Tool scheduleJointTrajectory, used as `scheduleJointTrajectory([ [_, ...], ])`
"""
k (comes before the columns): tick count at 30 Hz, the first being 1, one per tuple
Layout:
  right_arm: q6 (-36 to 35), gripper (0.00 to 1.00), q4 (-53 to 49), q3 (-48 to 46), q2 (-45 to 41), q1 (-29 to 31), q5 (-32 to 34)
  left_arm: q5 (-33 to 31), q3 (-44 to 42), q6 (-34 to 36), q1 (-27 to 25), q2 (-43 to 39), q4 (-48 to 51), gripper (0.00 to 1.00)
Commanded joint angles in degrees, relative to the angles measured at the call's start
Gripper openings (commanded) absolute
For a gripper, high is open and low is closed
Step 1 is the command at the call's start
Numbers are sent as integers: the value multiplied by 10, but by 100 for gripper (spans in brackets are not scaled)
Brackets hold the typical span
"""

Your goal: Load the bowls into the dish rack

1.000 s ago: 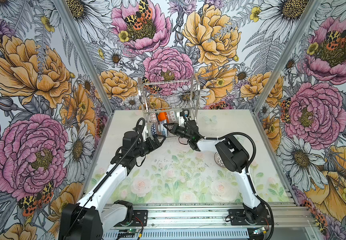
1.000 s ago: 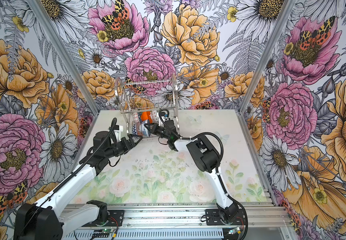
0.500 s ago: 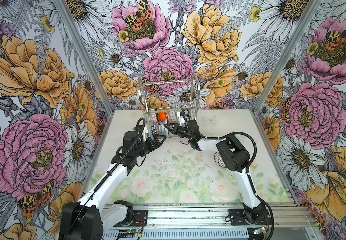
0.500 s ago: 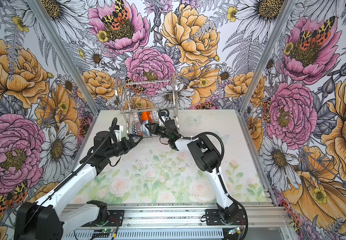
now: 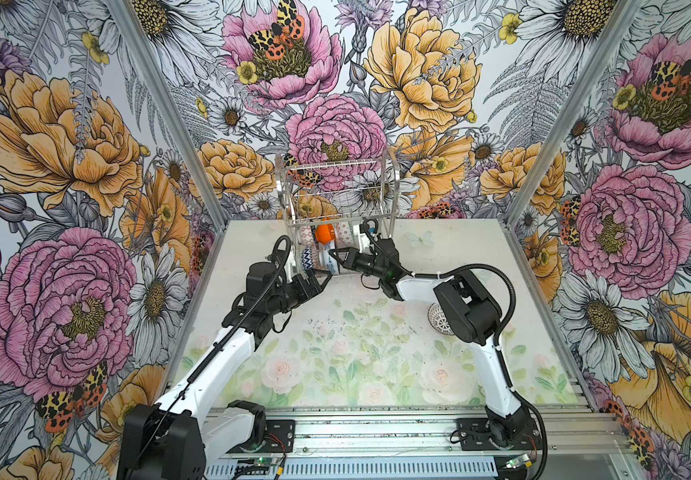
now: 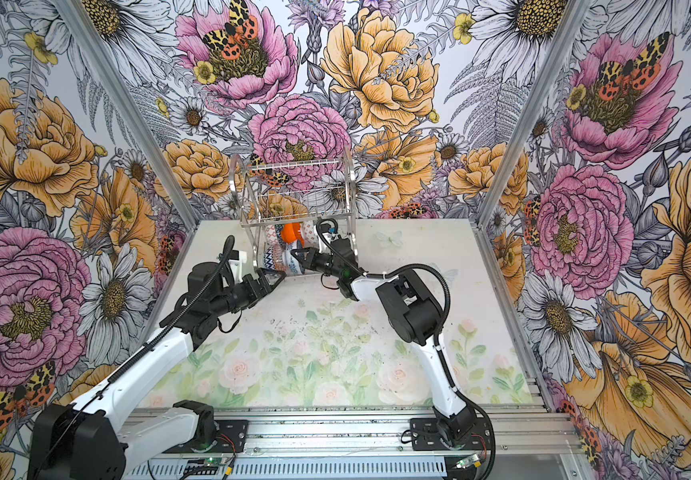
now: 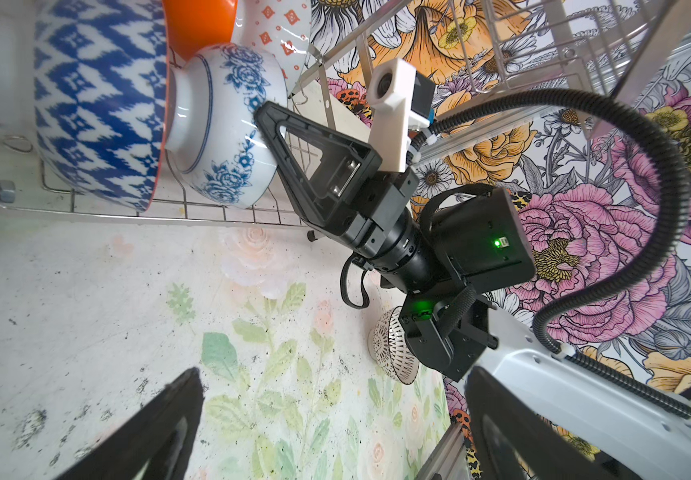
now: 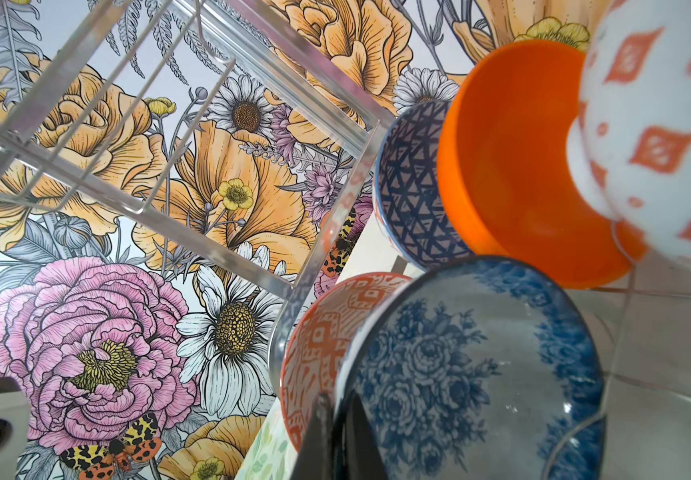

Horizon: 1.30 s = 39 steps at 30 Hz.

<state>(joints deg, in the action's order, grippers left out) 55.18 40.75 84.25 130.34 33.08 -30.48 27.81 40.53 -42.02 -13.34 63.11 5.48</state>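
Next, my right gripper releases the blue-white floral bowl on the lower level [image 5: 325, 260] [image 8: 445, 408], in front of the plain orange bowl.
The dish rack [image 5: 335, 167] [image 6: 294, 170] stands at the back of the table with several bowls on its lower tier. My right gripper [image 5: 337, 258] [image 6: 299, 255] [image 7: 259, 113] [image 8: 335, 409] reaches into that tier, shut on the rim of the blue-white floral bowl [image 5: 327, 261] [image 7: 227, 124] [image 8: 481, 365]. Beside this bowl leans the navy-white zigzag bowl [image 7: 94, 104]. Behind them stand the plain orange bowl [image 5: 324, 233] [image 8: 522, 166], a white bowl with orange diamonds [image 8: 659, 137] and a grey-blue geometric bowl [image 8: 410, 187]. My left gripper [image 5: 318, 282] [image 6: 274, 277] [image 7: 333, 374] hangs open and empty in front of the rack.
A white bowl with black lattice [image 5: 435, 319] [image 7: 393, 349] lies on the table, half hidden by my right arm's elbow [image 5: 466, 305]. The rack's upper shelf [image 8: 86, 124] holds nothing. Flowered walls close in on three sides.
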Motion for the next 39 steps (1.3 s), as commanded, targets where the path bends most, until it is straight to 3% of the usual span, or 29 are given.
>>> scheduleJointTrajectory([
  [1, -44, 0, -64, -10, -21, -5, 15, -11, -10, -4, -4, -1, -19, 99],
  [17, -91, 4, -130, 7, -24, 8, 21, -15, -11, -9, -9, -2, -21, 99],
  [39, -98, 26, -140, -4, -63, 11, 21, -22, -13, -15, -12, -15, -13, 99],
])
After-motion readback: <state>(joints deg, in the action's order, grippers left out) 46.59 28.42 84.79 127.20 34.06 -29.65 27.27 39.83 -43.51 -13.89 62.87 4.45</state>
